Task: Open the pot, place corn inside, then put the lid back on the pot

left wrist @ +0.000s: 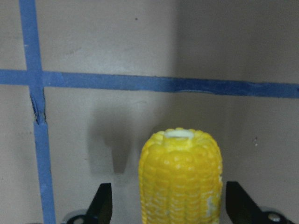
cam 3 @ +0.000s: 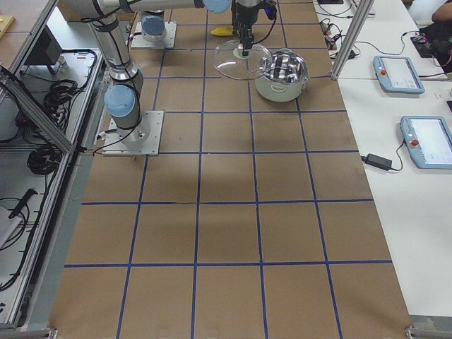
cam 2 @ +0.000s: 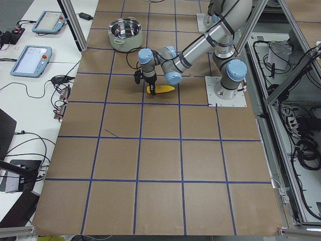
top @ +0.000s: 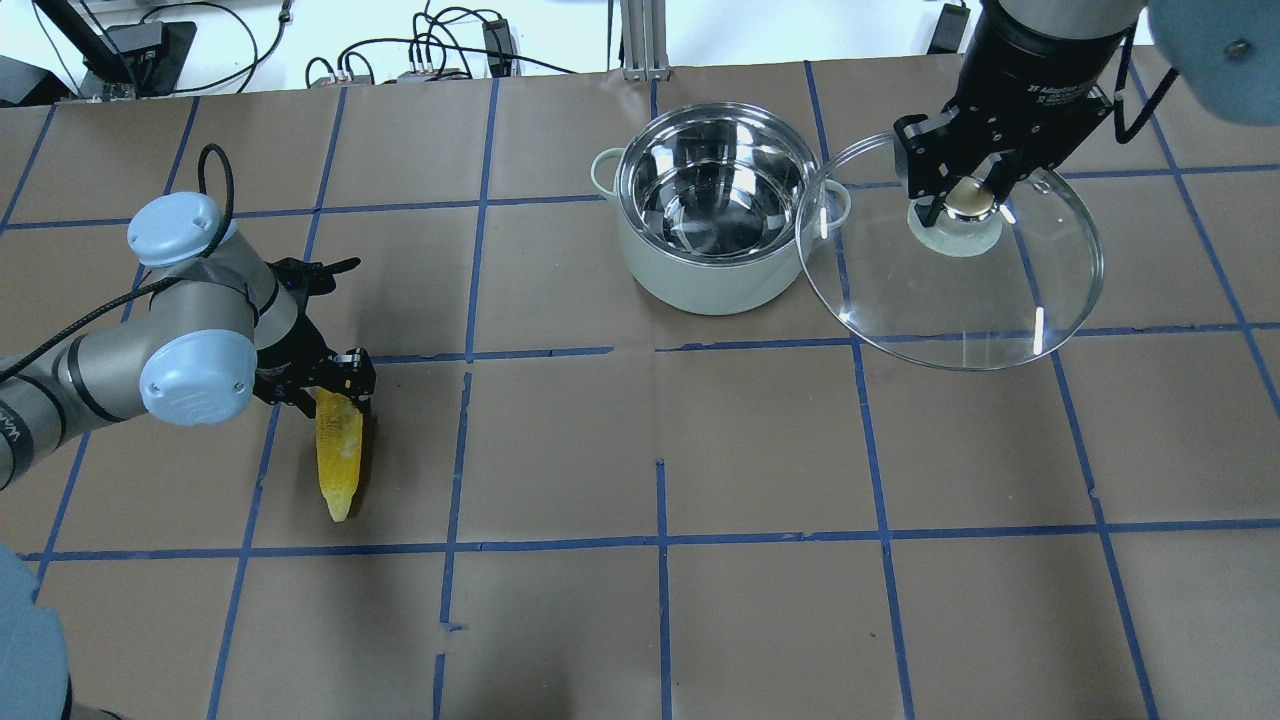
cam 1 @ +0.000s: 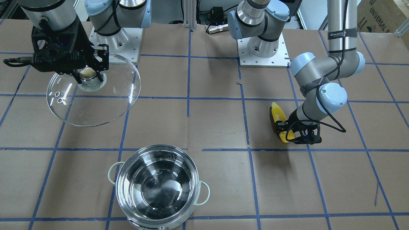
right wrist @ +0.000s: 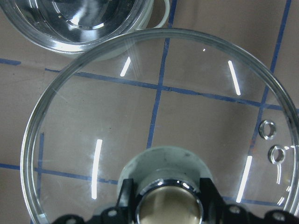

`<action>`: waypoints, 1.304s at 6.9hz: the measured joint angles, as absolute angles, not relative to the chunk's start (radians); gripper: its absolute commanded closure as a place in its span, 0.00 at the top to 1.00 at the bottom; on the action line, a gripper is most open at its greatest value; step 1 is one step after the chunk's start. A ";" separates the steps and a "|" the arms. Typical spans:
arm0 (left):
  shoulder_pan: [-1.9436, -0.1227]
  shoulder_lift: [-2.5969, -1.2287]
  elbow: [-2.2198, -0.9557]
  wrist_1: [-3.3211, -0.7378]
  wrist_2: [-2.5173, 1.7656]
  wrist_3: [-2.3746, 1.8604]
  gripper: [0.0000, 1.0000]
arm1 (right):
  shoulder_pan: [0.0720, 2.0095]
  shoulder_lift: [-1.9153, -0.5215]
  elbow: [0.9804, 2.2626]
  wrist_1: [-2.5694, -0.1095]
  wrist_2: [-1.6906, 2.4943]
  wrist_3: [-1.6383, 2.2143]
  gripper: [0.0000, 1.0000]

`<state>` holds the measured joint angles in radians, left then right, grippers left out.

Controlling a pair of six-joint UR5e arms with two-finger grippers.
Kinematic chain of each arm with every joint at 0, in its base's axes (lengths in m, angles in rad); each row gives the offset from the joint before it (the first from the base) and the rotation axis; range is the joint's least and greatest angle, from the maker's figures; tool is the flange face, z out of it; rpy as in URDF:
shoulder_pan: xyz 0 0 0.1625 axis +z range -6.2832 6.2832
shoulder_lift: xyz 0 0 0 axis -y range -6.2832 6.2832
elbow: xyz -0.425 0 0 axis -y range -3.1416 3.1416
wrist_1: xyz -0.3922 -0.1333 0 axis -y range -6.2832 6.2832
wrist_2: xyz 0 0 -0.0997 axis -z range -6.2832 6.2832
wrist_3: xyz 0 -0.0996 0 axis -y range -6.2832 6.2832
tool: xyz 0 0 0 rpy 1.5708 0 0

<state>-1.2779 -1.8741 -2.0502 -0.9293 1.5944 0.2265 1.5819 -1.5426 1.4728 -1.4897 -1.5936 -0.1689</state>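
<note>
Next, my left gripper drops the yellow corn over the shiny bottom of the open pot (cam 1: 170, 191), between the pot's handles.
The pot (top: 700, 290) stands open on the table, shiny and empty inside (cam 1: 158, 187). The yellow corn (top: 338, 455) lies flat on the brown paper, far from the pot. My left gripper (top: 335, 385) is low over the corn's thick end. In the left wrist view its fingers (left wrist: 103, 203) stand open on either side of the corn (left wrist: 181, 182), with gaps showing. My right gripper (top: 968, 195) is shut on the knob of the clear glass lid (top: 960, 300) and holds it tilted in the air beside the pot. The lid fills the right wrist view (right wrist: 163, 107).
The table is covered in brown paper with a blue tape grid (top: 660, 430). The two arm bases (cam 1: 262, 48) stand at the robot's side. Cables and boxes (top: 440, 60) lie past the far edge. Pendant tablets (cam 3: 427, 138) lie on a side table.
</note>
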 measured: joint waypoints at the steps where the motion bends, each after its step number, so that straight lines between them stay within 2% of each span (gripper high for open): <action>1: -1.280 -1.873 -2.047 -0.934 1.593 0.222 0.22 | 1.582 -1.542 1.472 -1.491 -1.593 -0.169 0.09; 3: -1.313 -1.863 -1.991 -0.979 1.589 0.171 0.22 | 1.582 -1.542 1.472 -1.491 -1.592 -0.169 0.09; 4: -1.360 -1.865 -1.902 -1.064 1.585 0.115 0.22 | 1.583 -1.543 1.471 -1.492 -1.591 -0.168 0.09; 6: -1.476 -1.894 -1.652 -1.267 1.545 -0.002 0.23 | 1.583 -1.545 1.471 -1.492 -1.589 -0.162 0.09; 9: -1.662 -2.030 -1.308 -1.394 1.455 -0.139 0.21 | 1.585 -1.542 1.474 -1.499 -1.583 -0.155 0.09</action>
<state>-1.6622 -2.0299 -1.3079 -1.3943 1.4555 -0.1389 1.5847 -1.5424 1.4739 -1.4995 -1.5831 -0.1553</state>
